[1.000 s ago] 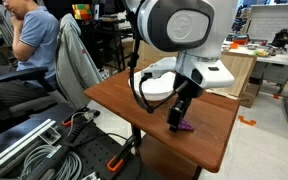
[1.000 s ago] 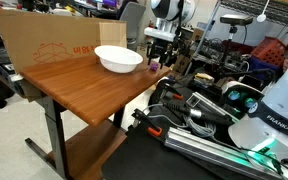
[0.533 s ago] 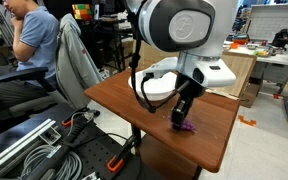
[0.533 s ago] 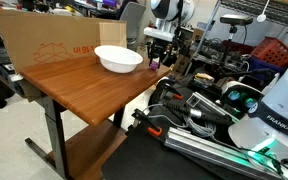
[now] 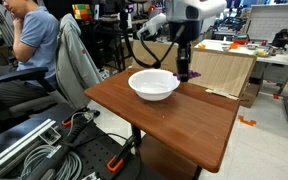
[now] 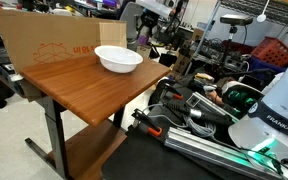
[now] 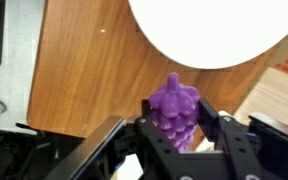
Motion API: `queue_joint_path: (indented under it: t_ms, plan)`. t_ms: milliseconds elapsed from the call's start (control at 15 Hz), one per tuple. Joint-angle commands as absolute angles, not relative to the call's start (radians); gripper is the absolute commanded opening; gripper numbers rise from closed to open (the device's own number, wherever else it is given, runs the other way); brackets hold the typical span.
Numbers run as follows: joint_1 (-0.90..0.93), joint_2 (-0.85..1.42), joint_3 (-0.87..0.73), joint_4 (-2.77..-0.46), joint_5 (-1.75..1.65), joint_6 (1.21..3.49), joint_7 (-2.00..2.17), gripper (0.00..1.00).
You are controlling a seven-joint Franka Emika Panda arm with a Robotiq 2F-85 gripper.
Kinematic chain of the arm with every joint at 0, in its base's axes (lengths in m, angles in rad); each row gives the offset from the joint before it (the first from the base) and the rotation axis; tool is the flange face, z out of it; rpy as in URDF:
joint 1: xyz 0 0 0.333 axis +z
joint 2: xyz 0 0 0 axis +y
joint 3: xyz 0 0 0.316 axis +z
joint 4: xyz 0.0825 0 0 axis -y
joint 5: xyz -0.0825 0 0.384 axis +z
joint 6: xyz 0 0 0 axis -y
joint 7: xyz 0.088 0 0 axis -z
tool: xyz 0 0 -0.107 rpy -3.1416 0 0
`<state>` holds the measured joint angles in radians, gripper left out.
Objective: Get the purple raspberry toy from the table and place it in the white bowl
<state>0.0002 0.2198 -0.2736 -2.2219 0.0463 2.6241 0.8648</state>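
Next, I let go of the purple raspberry toy on the bottom of the white bowl [image 5: 150, 86], near its middle.
My gripper [image 7: 176, 122] is shut on the purple grape toy [image 7: 173, 108], which stands upright between the two black fingers [image 7: 212, 118]. In an exterior view the gripper [image 5: 187, 70] hangs in the air with the toy [image 5: 188, 76] just past the far right rim of the white bowl [image 5: 154, 85]. The wrist view has the bowl [image 7: 214, 30] at the top, ahead of the toy, over the reddish-brown table [image 7: 84, 70]. The bowl [image 6: 118, 58] also sits on the table [image 6: 74, 85] in an exterior view, where the toy is a small purple shape at the gripper.
A pale plywood board [image 5: 224, 65] stands behind the table, close to the gripper. A plywood board [image 6: 44, 45] lines one table edge. A seated person [image 5: 34, 40] and a chair with a grey jacket [image 5: 76, 60] are off to the side. Cables and equipment [image 6: 214, 110] lie below.
The gripper closed on the toy down on the table's near part, lifted it, and carried it up and across to the bowl's far rim.
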Motion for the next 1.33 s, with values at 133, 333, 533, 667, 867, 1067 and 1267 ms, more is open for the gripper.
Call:
queue_joint_path:
  t_ms: [133, 333, 533, 667, 867, 1067, 1267]
  plan:
    - [0.083, 0.116, -0.155, -2.216, -0.084, 2.696, 0.965, 0.23]
    - [0.093, 0.166, -0.092, -2.210, -0.055, 2.705, 0.982, 0.23]
    - [0.082, 0.212, -0.071, -2.235, -0.013, 2.714, 0.984, 0.23]
    - [0.081, 0.250, -0.083, -2.242, -0.017, 2.710, 0.993, 0.23]
    - [0.083, 0.312, -0.101, -2.235, -0.022, 2.703, 1.004, 0.23]
    - [0.090, 0.341, -0.106, -2.234, -0.022, 2.699, 0.986, 0.73]
    - [0.084, 0.316, -0.093, -2.253, -0.004, 2.711, 0.954, 0.87]
